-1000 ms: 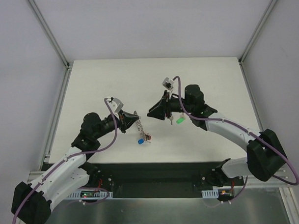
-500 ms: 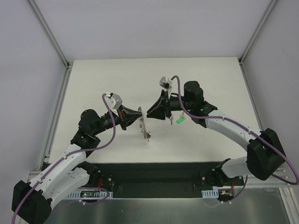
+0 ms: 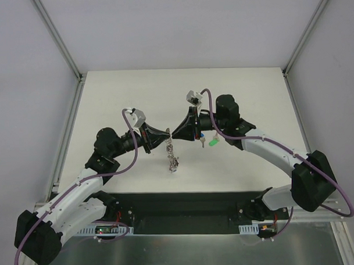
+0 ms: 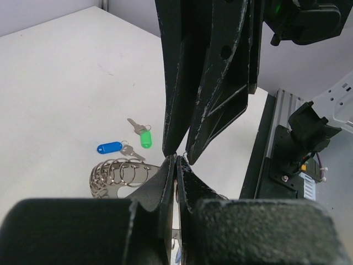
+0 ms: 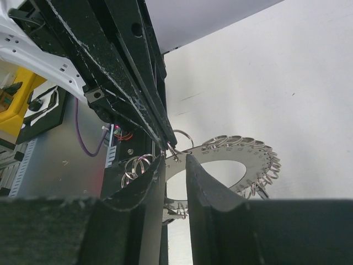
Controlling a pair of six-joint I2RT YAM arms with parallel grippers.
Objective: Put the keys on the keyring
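Observation:
My right gripper will hold the small split ring, as both grippers meet at it, while my left gripper backs off and takes the keyring's lower rim [image 3: 174, 164].
The keyring [image 3: 172, 156] is a flat silvery plate ring with several small split rings on its rim. It hangs from my left gripper [image 3: 168, 137], which is shut on its rim [image 4: 118, 178]. My right gripper [image 3: 176, 132] is nearly shut and meets the left tip to tip. In the right wrist view its jaws [image 5: 176, 159] straddle the keyring's rim [image 5: 248, 154] by a small split ring. The blue-tagged key [image 4: 108, 147] and the green-tagged key [image 4: 145, 138] lie side by side on the table. The green tag [image 3: 212, 142] shows beside the right arm.
The white table [image 3: 135, 93] has metal frame rails at its left and right edges. A black base strip with electronics [image 3: 185, 205] runs along the near edge. Both arms meet over the table's middle front.
My left gripper has lifted the keyring and carried it right, towards the right gripper. The right gripper has edged left, so the two tips now meet.

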